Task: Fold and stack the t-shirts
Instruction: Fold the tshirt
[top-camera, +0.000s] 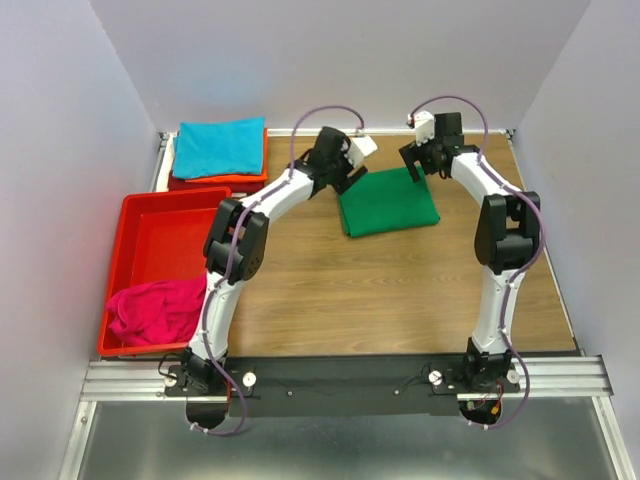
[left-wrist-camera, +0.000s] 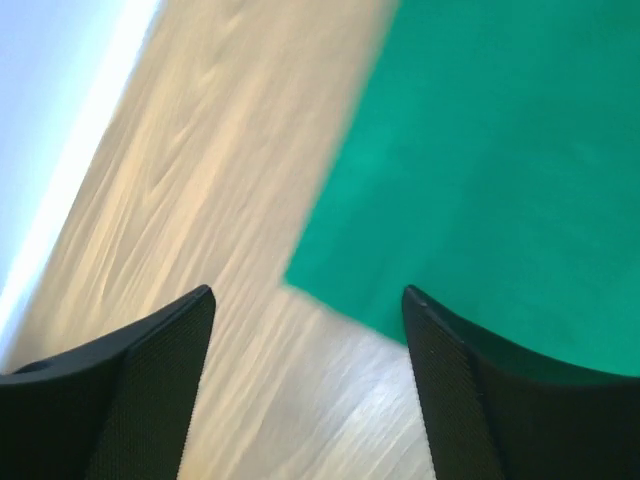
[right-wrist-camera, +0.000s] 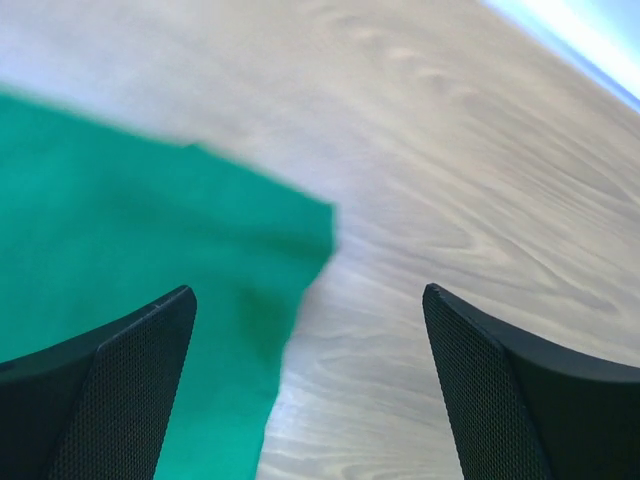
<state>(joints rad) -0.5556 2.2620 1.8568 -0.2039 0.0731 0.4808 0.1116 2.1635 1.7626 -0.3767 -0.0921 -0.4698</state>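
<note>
The robot's left gripper should next move to the far end of the green t-shirt's edge facing the red tray, close to the corner, and close there.
A folded green t-shirt (top-camera: 388, 203) lies flat on the wooden table, mid-back. My left gripper (top-camera: 346, 178) hovers over its far left corner, open and empty; the corner shows in the left wrist view (left-wrist-camera: 480, 160). My right gripper (top-camera: 414, 166) hovers over its far right corner, open and empty; the cloth shows in the right wrist view (right-wrist-camera: 130, 250). A folded teal t-shirt (top-camera: 218, 147) tops a stack at the back left, with orange (top-camera: 235, 179) and dark red edges below it. A crumpled magenta t-shirt (top-camera: 158, 310) lies in the red tray (top-camera: 160, 232).
The red plastic tray stands at the left edge of the table, next to the left arm. White walls close in the back and both sides. A metal rail (top-camera: 340, 375) runs along the near edge at the arm bases.
</note>
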